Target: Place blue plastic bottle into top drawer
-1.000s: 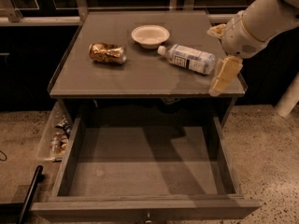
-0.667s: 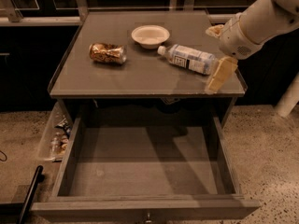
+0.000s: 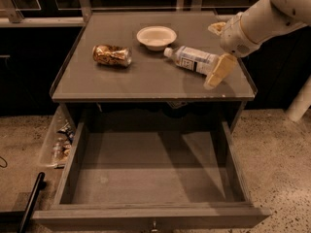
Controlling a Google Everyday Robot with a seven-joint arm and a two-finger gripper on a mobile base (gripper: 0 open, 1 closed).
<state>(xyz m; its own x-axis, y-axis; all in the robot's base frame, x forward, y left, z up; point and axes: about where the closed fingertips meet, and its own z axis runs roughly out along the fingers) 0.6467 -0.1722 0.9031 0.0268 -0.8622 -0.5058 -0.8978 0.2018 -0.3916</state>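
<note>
Next, I close my gripper on the base end [image 3: 209,64] of the blue plastic bottle, opposite the bottle's white cap.
The blue plastic bottle [image 3: 193,60] lies on its side on the grey cabinet top [image 3: 146,81], white cap pointing left towards the bowl. My gripper [image 3: 217,74] hangs from the arm coming in from the upper right. It sits just right of the bottle's base, at or just above the tabletop, and holds nothing that I can see. The top drawer [image 3: 150,171] is pulled wide open below the cabinet top, its flat grey bottom bare. Its small metal knob [image 3: 154,224] is at the front edge.
A crushed gold can [image 3: 112,55] lies at the left of the cabinet top and a white bowl [image 3: 156,37] stands at the back middle. A clear bin of litter [image 3: 60,142] sits left of the drawer. A dark rod [image 3: 30,203] lies on the floor at lower left.
My gripper has shifted slightly left, closer to the bottle's base. The bottle, can, bowl and drawer have not moved.
</note>
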